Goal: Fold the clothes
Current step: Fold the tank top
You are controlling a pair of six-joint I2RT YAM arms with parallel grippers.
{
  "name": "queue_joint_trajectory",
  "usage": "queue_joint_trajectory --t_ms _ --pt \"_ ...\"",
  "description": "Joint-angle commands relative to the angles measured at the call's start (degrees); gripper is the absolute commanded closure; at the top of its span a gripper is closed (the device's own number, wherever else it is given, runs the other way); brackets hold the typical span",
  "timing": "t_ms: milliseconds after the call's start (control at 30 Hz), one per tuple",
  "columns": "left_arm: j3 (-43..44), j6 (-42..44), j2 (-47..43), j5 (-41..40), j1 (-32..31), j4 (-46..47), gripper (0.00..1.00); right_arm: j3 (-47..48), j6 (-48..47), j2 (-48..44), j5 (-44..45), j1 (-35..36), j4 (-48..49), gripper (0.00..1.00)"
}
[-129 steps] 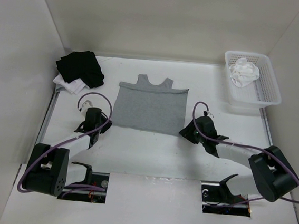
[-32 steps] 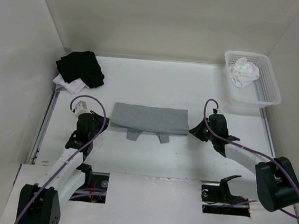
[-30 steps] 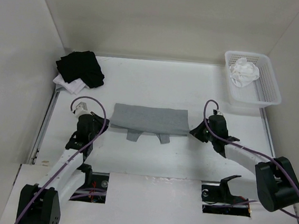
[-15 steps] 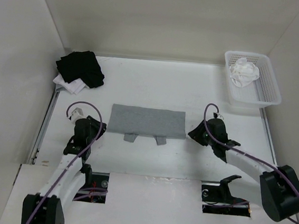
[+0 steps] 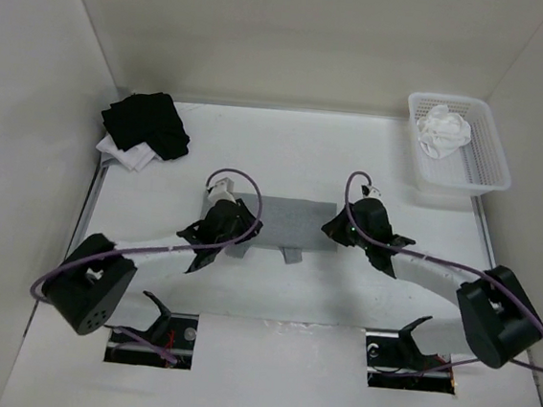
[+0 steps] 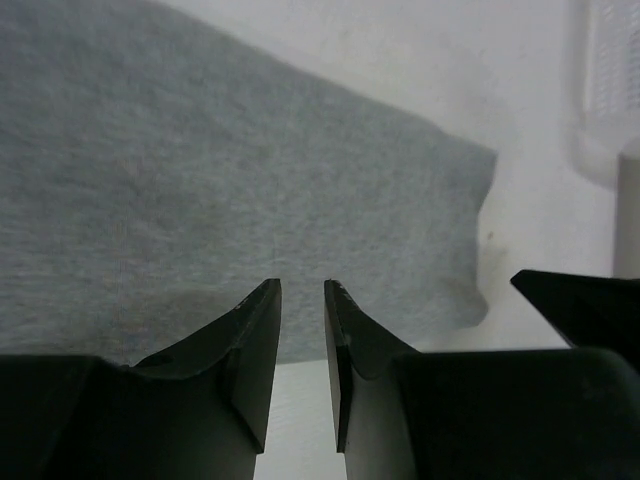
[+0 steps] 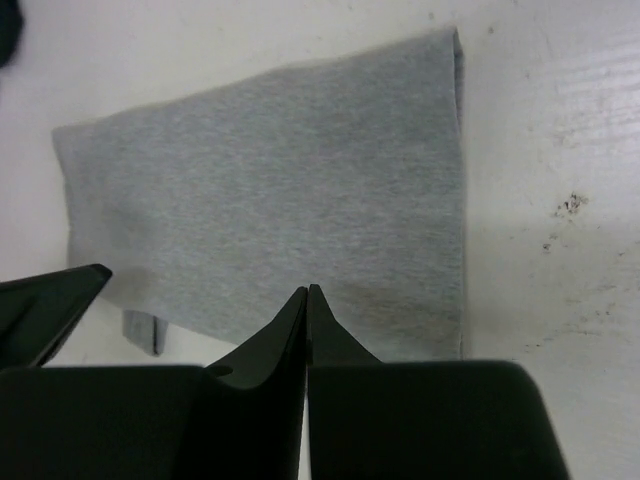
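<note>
The robot's right fingers are closed and empty above the flat piece of cloth, so they should open and pinch the cloth's end edge (image 7: 460, 295) before folding it inward.
The clothes (image 5: 290, 215), a grey tank top, lie folded into a flat band mid-table, with two straps (image 5: 291, 254) poking out at the near edge. My left gripper (image 5: 246, 226) covers the band's left part. In the left wrist view its fingers (image 6: 302, 285) stand slightly apart over the cloth (image 6: 250, 180) at its near edge, with nothing between them. My right gripper (image 5: 331, 230) is at the band's right end. Its fingers (image 7: 307, 290) are shut tip to tip above the cloth (image 7: 280, 180), apparently pinching nothing.
A black-and-white garment pile (image 5: 144, 129) lies at the far left. A white basket (image 5: 477, 170) with a white cloth bundle (image 5: 444, 129) stands at the far right. White walls close in the table on three sides.
The tank top went from lying flat to folded, straps now at the near edge. Both grippers let go of its ends, and the left arm swung in over the left part.
</note>
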Motion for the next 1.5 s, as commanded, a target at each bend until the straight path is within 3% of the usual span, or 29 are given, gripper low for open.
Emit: queue_joint_trajectory --t_ms 0,167,400,633,800,1067,1233,1467 --pt "-0.9 -2.8 4.1 -2.9 -1.4 10.4 0.78 0.3 2.5 3.7 -1.8 0.9 7.7 0.97" --pt "-7.9 -4.3 4.2 -3.0 -1.6 13.2 0.78 -5.9 7.2 6.7 -0.8 2.7 13.1 0.97" --pt "-15.2 -3.8 -3.4 -3.2 0.1 13.0 0.77 -11.7 12.3 6.0 1.6 5.7 15.7 0.95" --pt "-11.6 -0.8 -12.7 -3.7 -0.6 7.0 0.74 -13.5 10.3 -6.4 4.0 4.5 11.1 0.59" --pt "-4.1 1.0 -4.7 -3.5 -4.4 9.1 0.74 -12.2 8.1 -7.0 4.4 -2.0 6.4 0.50" --pt "-0.7 -0.6 9.5 -0.2 -8.6 16.9 0.75 -7.9 8.1 3.1 4.0 -2.2 4.8 0.49" --pt "-4.8 -1.2 10.5 0.9 -7.0 17.6 0.75 -7.7 10.3 6.0 1.1 -1.9 5.9 0.52" --pt "-7.9 -1.3 8.2 1.7 -5.4 17.9 0.75 -10.4 15.5 11.7 -4.4 -1.8 16.4 0.57"
